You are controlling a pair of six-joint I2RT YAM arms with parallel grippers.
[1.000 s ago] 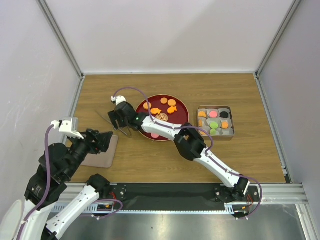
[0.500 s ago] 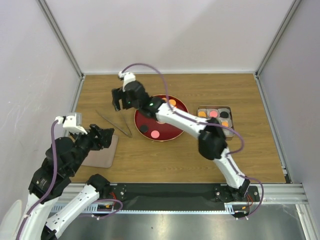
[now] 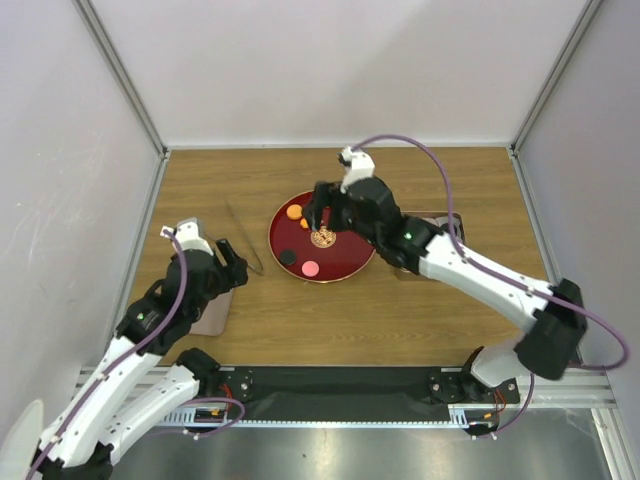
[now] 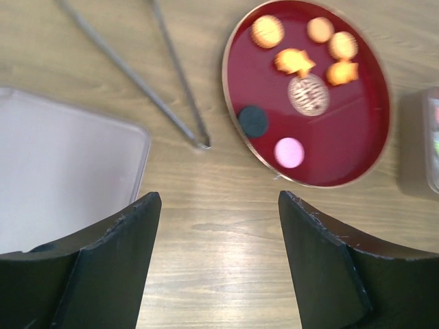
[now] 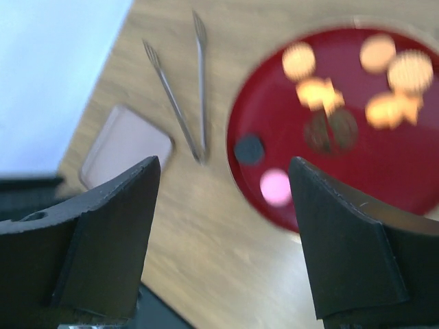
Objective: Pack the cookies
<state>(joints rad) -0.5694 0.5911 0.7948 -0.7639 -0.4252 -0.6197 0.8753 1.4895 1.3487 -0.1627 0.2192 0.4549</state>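
Observation:
The pale flat lid is next for my left gripper, which should go to it and close on the lid's edge [image 3: 232,291] [image 4: 139,179] facing the metal tongs, near its far corner.
The cookies lie on a dark-red plate [image 3: 345,262]: several orange ones [image 3: 293,212], a black one [image 3: 288,257] and a pink one [image 3: 310,268]. The left wrist view shows the plate [image 4: 357,147] with round orange cookies [image 4: 267,31], fish-shaped ones [image 4: 295,62], the black one [image 4: 253,121] and the pink one [image 4: 289,152]. My right gripper [image 3: 318,207] hangs open and empty above the plate's far part; its own view [image 5: 223,164] is blurred. My left gripper [image 3: 232,268] is open and empty over bare wood [image 4: 218,205], left of the plate.
Metal tongs [image 3: 245,235] lie on the wood between my left gripper and the plate. A pale flat lid [image 4: 62,178] lies under my left arm. The metal tin [image 3: 452,225] is right of the plate, mostly hidden by my right arm.
My right arm has swung from beside the tongs to the right, and its gripper is now over the plate. My left arm has reached forward towards the tongs.

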